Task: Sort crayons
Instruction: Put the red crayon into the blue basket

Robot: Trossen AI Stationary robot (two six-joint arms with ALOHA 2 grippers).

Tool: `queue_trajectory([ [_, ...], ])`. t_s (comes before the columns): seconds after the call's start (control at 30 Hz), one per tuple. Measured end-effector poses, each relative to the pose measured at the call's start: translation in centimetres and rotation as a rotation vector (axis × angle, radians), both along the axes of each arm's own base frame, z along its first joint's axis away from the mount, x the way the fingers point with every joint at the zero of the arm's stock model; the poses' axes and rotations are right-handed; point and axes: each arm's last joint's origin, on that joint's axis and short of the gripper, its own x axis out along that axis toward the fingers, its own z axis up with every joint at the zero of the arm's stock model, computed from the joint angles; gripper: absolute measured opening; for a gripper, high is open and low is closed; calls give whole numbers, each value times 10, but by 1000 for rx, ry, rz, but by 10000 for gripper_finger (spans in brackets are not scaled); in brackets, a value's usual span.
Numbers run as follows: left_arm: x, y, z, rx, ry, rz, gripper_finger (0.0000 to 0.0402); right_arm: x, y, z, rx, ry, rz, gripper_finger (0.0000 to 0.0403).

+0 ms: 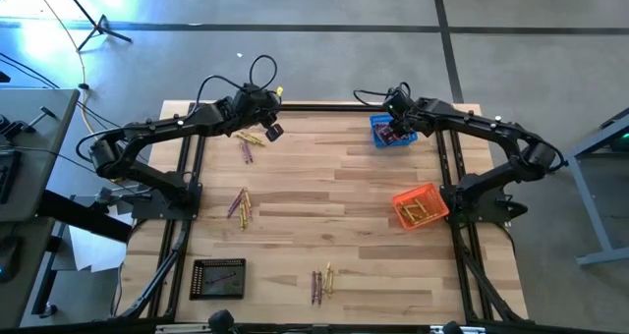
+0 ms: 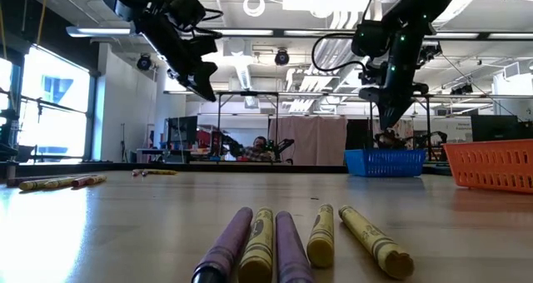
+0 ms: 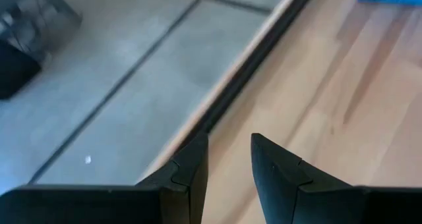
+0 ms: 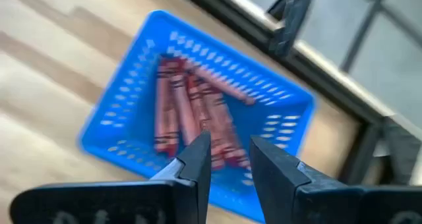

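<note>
Next, the left gripper closes on the middle of the red crayon [image 1: 246, 152], which lies beside the yellow crayons in the group nearest the far edge of the table.
Loose crayons lie flat on the wooden table in three small groups: far left [image 1: 247, 143], middle left [image 1: 239, 204] and near the front edge [image 1: 321, 281], that last group purple and yellow [image 2: 291, 237]. Several red crayons [image 4: 191, 112] lie in the blue basket [image 4: 125, 72]. My right gripper [image 4: 229, 141] hangs open above that basket [image 1: 377, 126], nothing between its fingers. My left gripper [image 1: 273, 131] stands open and empty over the table [image 3: 217, 105], just right of the far-left crayons.
An orange basket [image 1: 433, 198] with yellow crayons stands at the right. A black mesh basket [image 1: 200, 278] sits near the front left. Black frame rails run along both table sides. Bare wood lies in the table's middle.
</note>
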Motion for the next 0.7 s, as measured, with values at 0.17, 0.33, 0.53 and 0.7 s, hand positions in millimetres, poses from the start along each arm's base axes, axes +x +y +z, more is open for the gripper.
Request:
queue_trajectory([
  [0.17, -14, -7, -16, -119, 208, -8, 101, 11, 10, 0, 119, -136, 78, 92],
  [0.33, -30, -8, -25, -246, 291, 81, 101, 29, 21, 4, 73, -198, 219, 92],
  [0.53, -41, -4, -33, -394, 140, 482, 101, 47, 30, 11, 6, -301, 281, 92],
  [0.7, -48, -6, -62, -394, 102, 740, 101, 58, 41, 16, -108, -298, 293, 92],
])
